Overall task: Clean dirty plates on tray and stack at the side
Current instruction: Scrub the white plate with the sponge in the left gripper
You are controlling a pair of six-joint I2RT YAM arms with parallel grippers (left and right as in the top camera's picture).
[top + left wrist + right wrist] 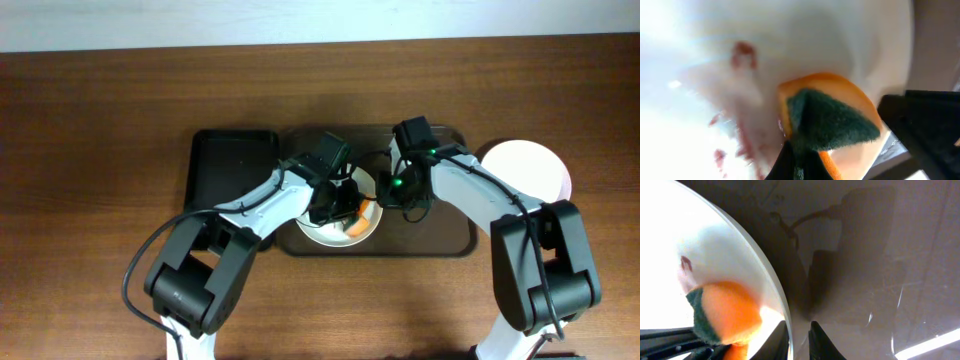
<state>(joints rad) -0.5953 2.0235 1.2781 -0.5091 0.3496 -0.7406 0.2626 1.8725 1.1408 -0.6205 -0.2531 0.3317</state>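
My left gripper is holding the orange sponge. It will let go of it in the black tray (244,209), near the black tray's edge by the brown tray.
A white plate (322,234) with red-brown smears (744,50) lies on the dark brown tray (450,240). My left gripper (345,205) is shut on an orange and green sponge (832,117), which is pressed onto the plate's inside (790,40). My right gripper (799,341) is shut on the plate's right rim (767,275), one finger inside and one outside. The sponge also shows in the right wrist view (727,312). A second pale pink plate (525,165) lies on the bare tabletop to the right of the tray. A third plate does not show.
A narrower black tray (235,160) lies against the brown tray's left side. Both arms cross over the brown tray's middle. Bare tray floor (880,280) lies to the right of the held plate.
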